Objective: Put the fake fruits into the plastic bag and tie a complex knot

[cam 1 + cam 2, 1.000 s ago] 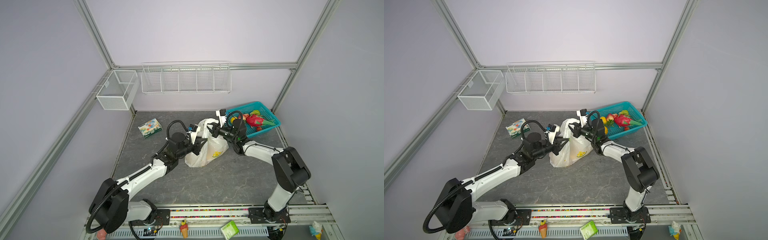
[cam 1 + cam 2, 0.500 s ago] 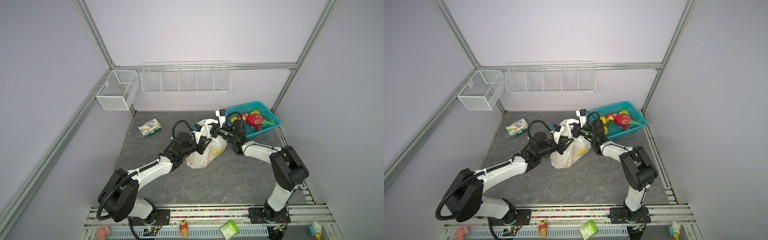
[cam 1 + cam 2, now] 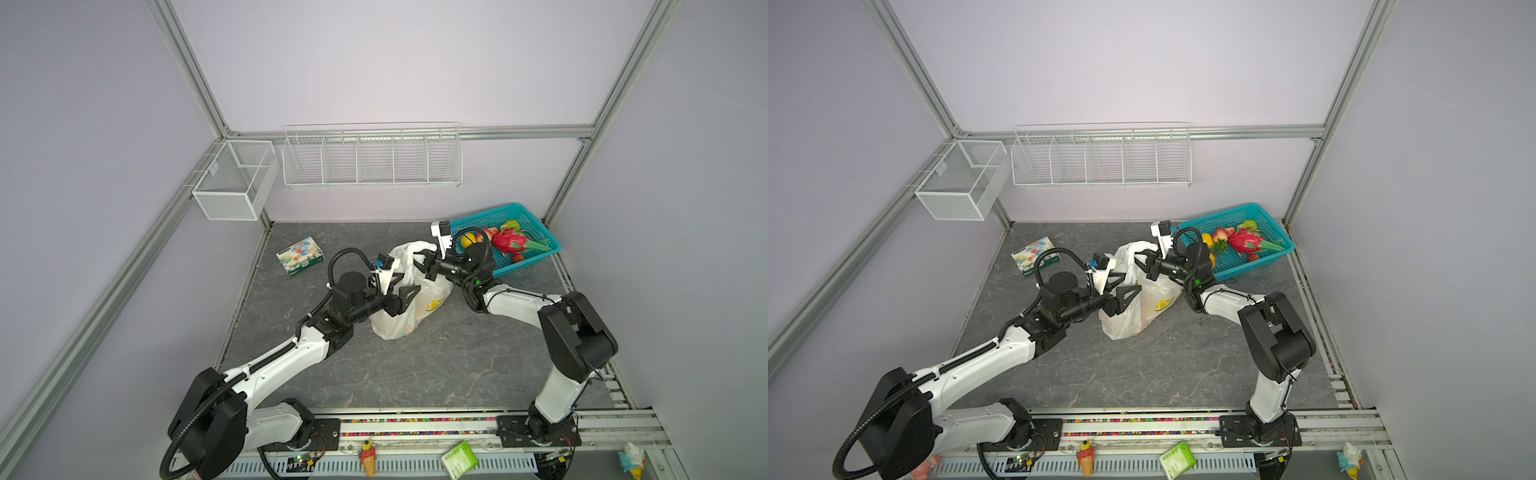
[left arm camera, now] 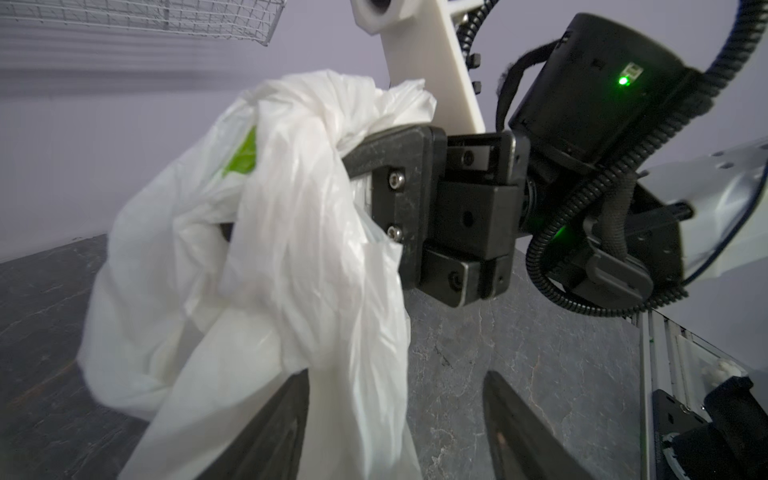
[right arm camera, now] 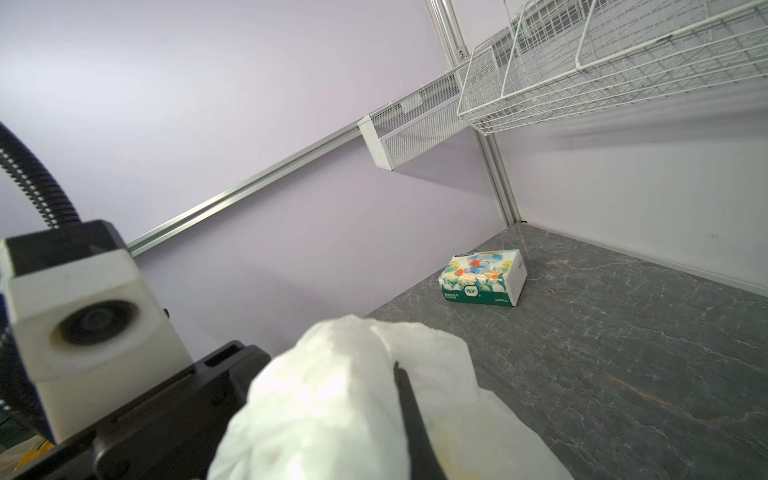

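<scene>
The fingers of my left gripper are on both sides of the bag's side below the bunched handles, so my left gripper will move back and pinch the folds at my right gripper's fingertips (image 4: 206, 246).
The plastic bag (image 3: 409, 316) (image 3: 1133, 318) stands in the middle of the grey table, with yellowish shapes showing through its wall. Its white handles are bunched and wound round my right gripper (image 3: 424, 266) (image 3: 1145, 266), which is shut on them (image 4: 299, 195) (image 5: 332, 407). Whether a knot is formed I cannot tell. My left gripper (image 3: 405, 297) (image 3: 1124, 286) is open at the bag's left side. A strand of the bag (image 4: 353, 395) hangs loose between its fingers (image 4: 282, 428). Fake fruits lie in the teal basket, among them a pink dragon fruit (image 3: 509, 243) (image 3: 1241, 241) and an orange (image 3: 467, 240).
The teal basket (image 3: 498, 209) (image 3: 1237, 210) sits at the back right, just behind my right wrist. A printed tissue box (image 3: 300, 256) (image 3: 1036, 255) (image 5: 482, 278) lies at the back left. Wire shelves (image 3: 372, 158) hang on the back wall. Ice-cream figurines (image 3: 368, 451) stand on the front rail.
My left gripper has opened and let go of the bag's handle, which now hangs loose between its fingers. The right gripper stays shut on the bunched handles.
</scene>
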`<state>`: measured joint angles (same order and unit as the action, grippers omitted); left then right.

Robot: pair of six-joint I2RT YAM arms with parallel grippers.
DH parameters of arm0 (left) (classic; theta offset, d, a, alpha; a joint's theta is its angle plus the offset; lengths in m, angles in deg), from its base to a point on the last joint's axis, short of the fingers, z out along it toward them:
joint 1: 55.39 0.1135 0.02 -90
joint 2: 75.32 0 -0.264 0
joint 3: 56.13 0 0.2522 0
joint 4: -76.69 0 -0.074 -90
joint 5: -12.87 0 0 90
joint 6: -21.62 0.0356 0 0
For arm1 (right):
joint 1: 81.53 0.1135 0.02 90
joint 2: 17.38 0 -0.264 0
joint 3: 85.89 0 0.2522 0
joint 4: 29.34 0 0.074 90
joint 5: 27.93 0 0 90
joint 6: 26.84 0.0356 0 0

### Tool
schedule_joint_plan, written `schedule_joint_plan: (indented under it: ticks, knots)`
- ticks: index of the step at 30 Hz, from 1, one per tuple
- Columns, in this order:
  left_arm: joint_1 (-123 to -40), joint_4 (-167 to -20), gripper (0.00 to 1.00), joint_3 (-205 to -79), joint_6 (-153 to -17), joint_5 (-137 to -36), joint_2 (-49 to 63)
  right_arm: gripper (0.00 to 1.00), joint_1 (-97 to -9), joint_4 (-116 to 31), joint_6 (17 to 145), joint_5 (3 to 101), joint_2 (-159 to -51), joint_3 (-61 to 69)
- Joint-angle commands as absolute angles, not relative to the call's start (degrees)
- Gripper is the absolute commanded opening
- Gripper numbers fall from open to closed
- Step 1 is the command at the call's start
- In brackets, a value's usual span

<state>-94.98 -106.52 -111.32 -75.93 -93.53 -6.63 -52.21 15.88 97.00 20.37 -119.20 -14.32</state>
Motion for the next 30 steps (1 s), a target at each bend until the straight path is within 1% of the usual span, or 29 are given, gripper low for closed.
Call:
schedule_joint_plan:
  ticks: [1, 4, 6, 9, 12, 17, 20, 25, 28, 30]
  knots:
    - [-93.8, -103.4, 0.67, -110.0, -75.6, -90.8, -10.6, 0.07, -52.4, 17.1, 95.8, 18.6, -117.7, -14.6]
    - [-93.0, -102.8, 0.66, -109.3, -76.2, -88.7, -13.0, 0.07, -52.3, 16.4, 95.5, 18.2, -117.6, -14.3]
    - [-92.8, -103.2, 0.62, -109.2, -77.2, -86.0, -13.8, 0.07, -52.3, 15.7, 95.2, 18.0, -117.4, -14.0]
    - [-92.8, -104.9, 0.47, -110.1, -78.3, -84.9, -12.8, 0.07, -52.0, 14.5, 94.5, 17.9, -117.1, -13.8]
    - [-92.8, -104.5, 0.28, -112.9, -77.9, -87.7, -9.3, 0.07, -51.7, 13.5, 94.5, 18.9, -116.7, -13.6]
    - [-92.9, -110.7, 0.10, -113.4, -80.6, -93.0, -4.3, 0.07, -51.4, 11.3, 95.2, 20.6, -116.3, -12.5]
    - [-93.6, -114.4, 0.06, -114.1, -82.0, -94.5, -0.4, 0.07, -51.3, 11.5, 96.8, 20.9, -116.3, -12.0]
    - [-94.9, -120.7, 0.06, -114.8, -84.1, -94.9, 5.3, 0.07, -51.2, 12.8, 99.0, 20.1, -115.7, -12.7]
    - [-94.9, -123.9, 0.08, -114.0, -84.8, -94.4, 6.4, 0.07, -51.2, 14.3, 99.8, 18.9, -115.6, -13.5]
    - [-94.9, -125.2, 0.11, -113.3, -84.4, -94.3, 6.6, 0.07, -51.3, 15.6, 100.0, 18.0, -115.6, -14.2]
